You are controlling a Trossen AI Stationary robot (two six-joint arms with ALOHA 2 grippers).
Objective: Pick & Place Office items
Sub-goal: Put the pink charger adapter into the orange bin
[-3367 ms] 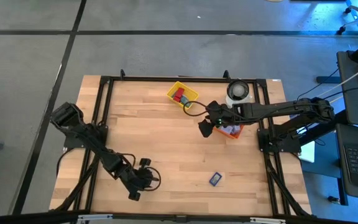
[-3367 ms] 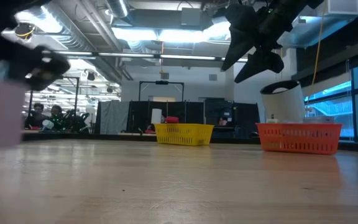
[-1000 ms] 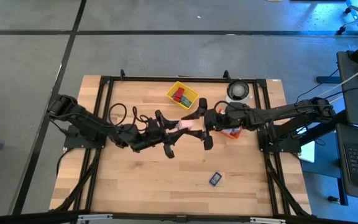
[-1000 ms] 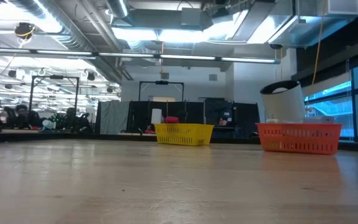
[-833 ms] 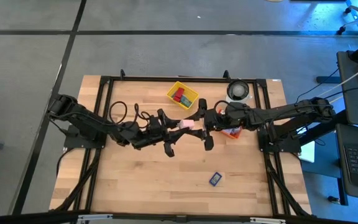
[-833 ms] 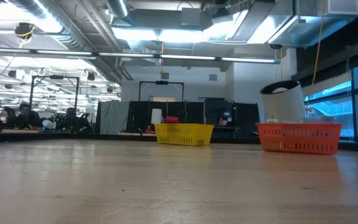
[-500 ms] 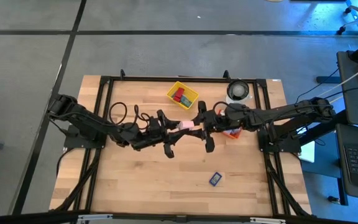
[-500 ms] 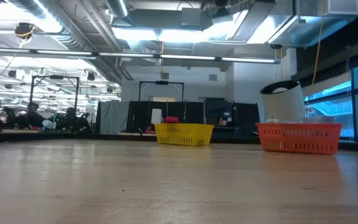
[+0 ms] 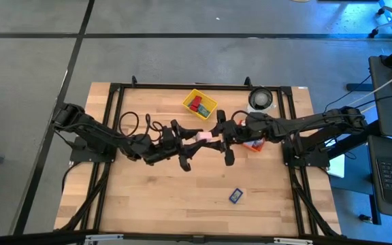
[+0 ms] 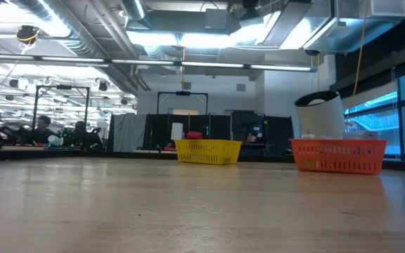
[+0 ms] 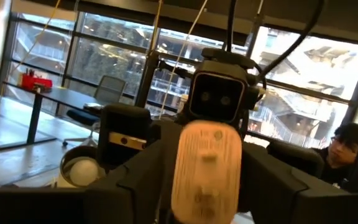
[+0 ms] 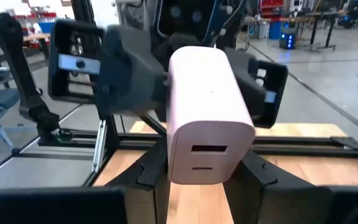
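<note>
I should use my right gripper to put the pink item, now in mid-air over the table's middle, down in the middle of the orange bin (image 9: 250, 135) under the right arm.
Both grippers meet in mid-air over the table's middle, with a pale pink blocky office item (image 9: 201, 136) between them. My right gripper (image 9: 214, 136) comes from the table's right and is shut on it. In the right wrist view the pink item (image 12: 207, 112) fills the centre. My left gripper (image 9: 190, 140) faces it from the table's left and is open, with its fingers on either side of the item's far end (image 12: 197, 59). A dark blue item (image 9: 235, 195) lies flat on the table, near the front. My right gripper pinches the pink item between its two fingers (image 12: 153, 168), on the two side faces near the end toward the right arm (image 12: 178, 167). The fingers come level from the table's right and lie along the item. The item is lifted clear and lies level.
A yellow bin (image 9: 199, 103) with red pieces stands at the back centre. An orange bin (image 9: 254, 143) lies under the right arm, and a white roll (image 9: 260, 100) stands behind it. In the low view the yellow bin (image 10: 208, 151) and orange bin (image 10: 337, 155) show at the far edge.
</note>
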